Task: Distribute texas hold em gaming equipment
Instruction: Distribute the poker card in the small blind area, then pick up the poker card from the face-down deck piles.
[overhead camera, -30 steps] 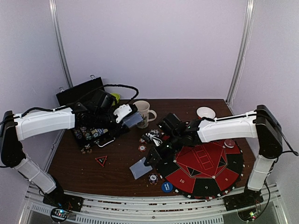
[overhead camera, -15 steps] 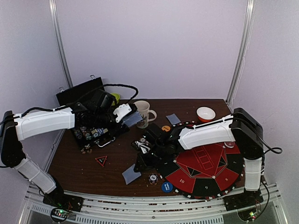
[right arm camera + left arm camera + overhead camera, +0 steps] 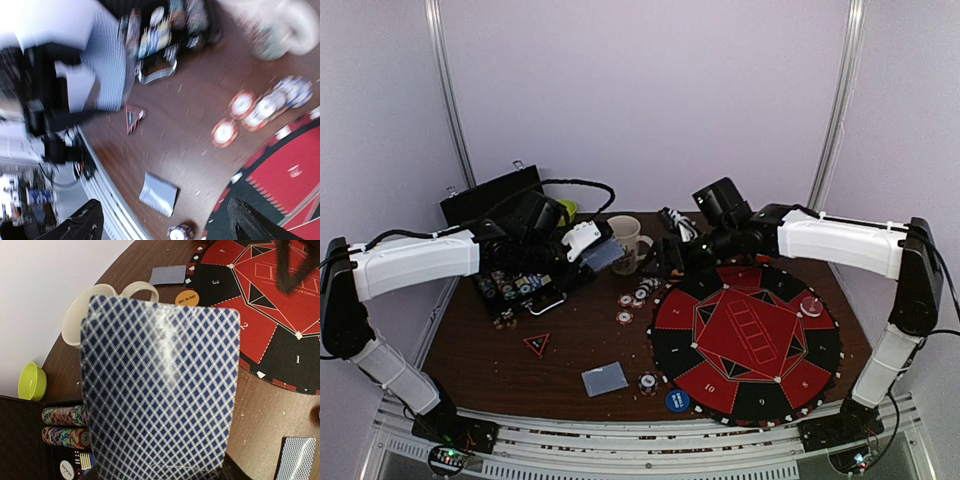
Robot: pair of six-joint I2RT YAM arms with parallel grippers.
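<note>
Next, I close my right gripper on the loose end (image 3: 619, 250) (image 3: 121, 75) of the blue-checked playing cards that my left gripper is holding up beside the white mug.
My left gripper (image 3: 603, 257) is shut on a fanned stack of blue-checked playing cards (image 3: 160, 390), held up beside the white mug (image 3: 625, 240). My right gripper (image 3: 672, 240) hangs open and holds nothing, raised over the far rim of the round red-and-black mat (image 3: 745, 335). In the blurred right wrist view its fingers (image 3: 80, 225) stand wide apart above a single card (image 3: 158, 193) lying face down on the table (image 3: 604, 379). Red-and-white chips (image 3: 625, 317) lie left of the mat. An orange button disc (image 3: 187, 298) lies near the mug, a blue disc (image 3: 677, 400) at the mat's near edge.
An open black case (image 3: 520, 280) holding rows of chips stands at the left. A small red triangle marker (image 3: 537, 344) lies in front of it. A green bowl (image 3: 32, 381) sits behind the case. A small stack of dark chips (image 3: 647, 383) rests by the lone card. A clear disc (image 3: 810, 305) lies on the mat.
My right gripper has opened, left the card on the near table, and swung back to the mat's far side. The left arm has stayed still with its cards.
</note>
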